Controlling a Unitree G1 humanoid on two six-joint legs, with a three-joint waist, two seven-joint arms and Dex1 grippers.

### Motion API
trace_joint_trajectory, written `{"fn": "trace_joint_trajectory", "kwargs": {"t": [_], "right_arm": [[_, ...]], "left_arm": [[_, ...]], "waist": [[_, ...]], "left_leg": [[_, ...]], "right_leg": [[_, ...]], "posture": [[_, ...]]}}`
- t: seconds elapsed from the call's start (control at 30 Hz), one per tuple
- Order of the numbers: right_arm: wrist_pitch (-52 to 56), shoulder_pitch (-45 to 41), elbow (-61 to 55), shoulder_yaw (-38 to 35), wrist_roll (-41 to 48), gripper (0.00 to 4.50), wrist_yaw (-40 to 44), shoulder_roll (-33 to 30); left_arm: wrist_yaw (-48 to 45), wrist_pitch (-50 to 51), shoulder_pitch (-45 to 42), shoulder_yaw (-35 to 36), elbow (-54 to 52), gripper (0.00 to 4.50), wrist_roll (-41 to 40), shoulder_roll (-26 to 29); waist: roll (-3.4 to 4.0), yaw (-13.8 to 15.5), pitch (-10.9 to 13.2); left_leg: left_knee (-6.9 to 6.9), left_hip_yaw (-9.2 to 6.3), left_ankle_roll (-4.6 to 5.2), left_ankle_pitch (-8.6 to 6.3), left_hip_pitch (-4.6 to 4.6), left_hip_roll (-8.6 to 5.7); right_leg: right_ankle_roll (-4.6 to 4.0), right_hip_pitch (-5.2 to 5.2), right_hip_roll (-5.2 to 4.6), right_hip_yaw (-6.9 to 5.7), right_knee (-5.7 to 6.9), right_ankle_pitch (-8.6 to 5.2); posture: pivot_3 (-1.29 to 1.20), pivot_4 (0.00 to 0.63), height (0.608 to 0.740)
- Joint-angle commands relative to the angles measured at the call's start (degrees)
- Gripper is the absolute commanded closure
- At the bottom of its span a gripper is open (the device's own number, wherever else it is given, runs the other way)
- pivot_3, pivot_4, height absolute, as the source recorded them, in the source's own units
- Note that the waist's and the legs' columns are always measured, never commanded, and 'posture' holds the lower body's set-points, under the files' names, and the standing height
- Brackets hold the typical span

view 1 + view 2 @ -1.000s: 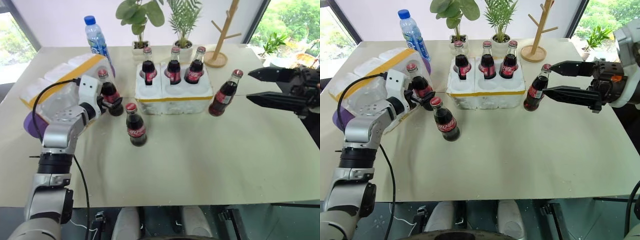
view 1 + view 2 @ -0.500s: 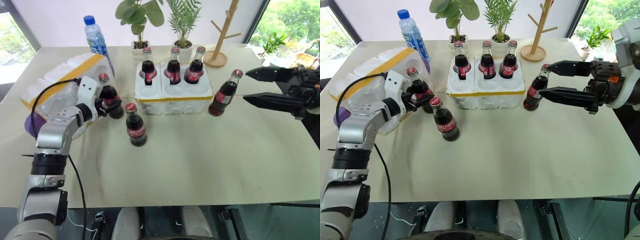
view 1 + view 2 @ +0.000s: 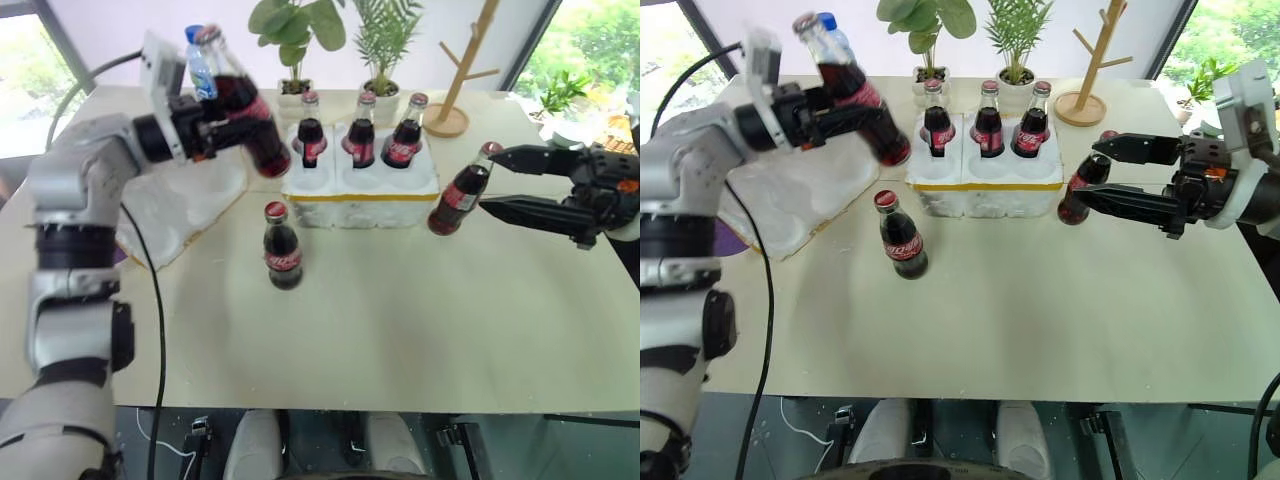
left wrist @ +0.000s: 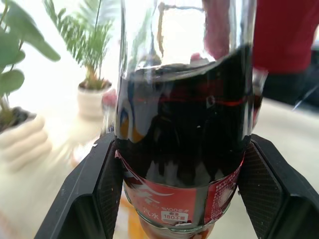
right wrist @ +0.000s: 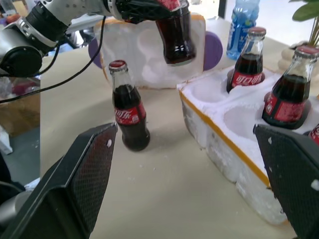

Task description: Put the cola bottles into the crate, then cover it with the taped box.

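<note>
The cola bottle will go in the crate's front middle hole [image 3: 360, 181], by the yellow band, from my left gripper.
My left gripper [image 3: 222, 122] is shut on a cola bottle [image 3: 243, 112] and holds it tilted in the air, just left of the crate [image 3: 360, 208]. Up close, its dark body [image 4: 184, 149] sits between my black fingers [image 4: 92, 199]. The crate is a low white foam tray with a yellow band; three cola bottles [image 3: 360, 140] stand in its back wells. Another bottle [image 3: 281, 250] stands on the table in front of it. One more [image 3: 460, 190] stands at the crate's right end, near the tips of my open right gripper [image 3: 490, 178]. The taped box [image 3: 180, 200] lies at the left.
A blue-capped water bottle [image 5: 244, 25] stands behind the taped box. Two potted plants [image 3: 300, 90] and a wooden rack [image 3: 465, 80] line the far table edge behind the crate. Bare tabletop [image 3: 420, 300] stretches in front of the crate.
My left gripper closed on the bottle beside the taped box and lifted it up and to the right, toward the crate. My right gripper moved slightly left, closer to the bottle at the crate's right end. The camera view shifted slightly.
</note>
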Motion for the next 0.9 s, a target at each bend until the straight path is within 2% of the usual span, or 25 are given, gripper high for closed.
{"fn": "trace_joint_trajectory", "kwargs": {"t": [0.03,0.13,0.37,0.57,0.9], "right_arm": [[0.68,1.02,-3.02,-4.78,2.39,0.00,-2.17,-0.01],[1.95,3.75,-5.44,-7.87,3.71,0.00,-4.39,0.15],[5.27,9.41,-9.65,-14.89,7.66,0.00,-8.54,-0.15],[6.24,11.05,-11.11,-16.39,10.32,0.00,-11.74,0.03],[5.92,13.18,-12.32,-16.81,13.64,0.00,-15.67,0.65]], "left_arm": [[-2.64,-8.67,-7.38,-0.69,9.68,1.88,2.82,-3.88],[-4.63,-14.80,-12.28,-1.19,20.09,1.88,5.38,-8.47],[-6.86,-23.45,-17.54,-0.48,32.85,1.88,9.43,-12.99],[-5.26,-28.67,-19.50,0.99,37.38,1.88,10.92,-16.36],[-1.46,-33.49,-17.05,2.57,39.62,1.88,12.64,-20.18]], "waist": [[0.00,-0.04,0.00],[-0.03,-0.23,0.02],[-0.05,-0.75,0.05],[-0.07,-0.32,0.06],[-0.08,-0.39,0.07]], "left_leg": [[0.00,0.01,0.00,0.00,-0.02,-0.02],[0.01,0.00,0.01,-0.01,-0.16,-0.04],[-0.07,0.04,-0.01,0.01,-0.25,0.01],[0.00,0.00,0.08,-0.05,-0.25,0.02],[0.00,-0.01,0.09,-0.05,-0.25,0.01]], "right_leg": [[0.02,-0.01,0.00,0.01,-0.03,0.01],[0.04,-0.12,-0.02,0.00,-0.09,0.02],[0.04,-0.39,0.10,0.08,-0.05,0.02],[0.03,-0.35,0.11,0.10,0.00,0.03],[0.03,-0.36,0.11,0.13,0.01,0.04]], "posture": [[0.00,0.150,0.740],[0.00,0.150,0.740],[0.00,0.150,0.740],[0.00,0.150,0.740],[0.00,0.150,0.740]]}}
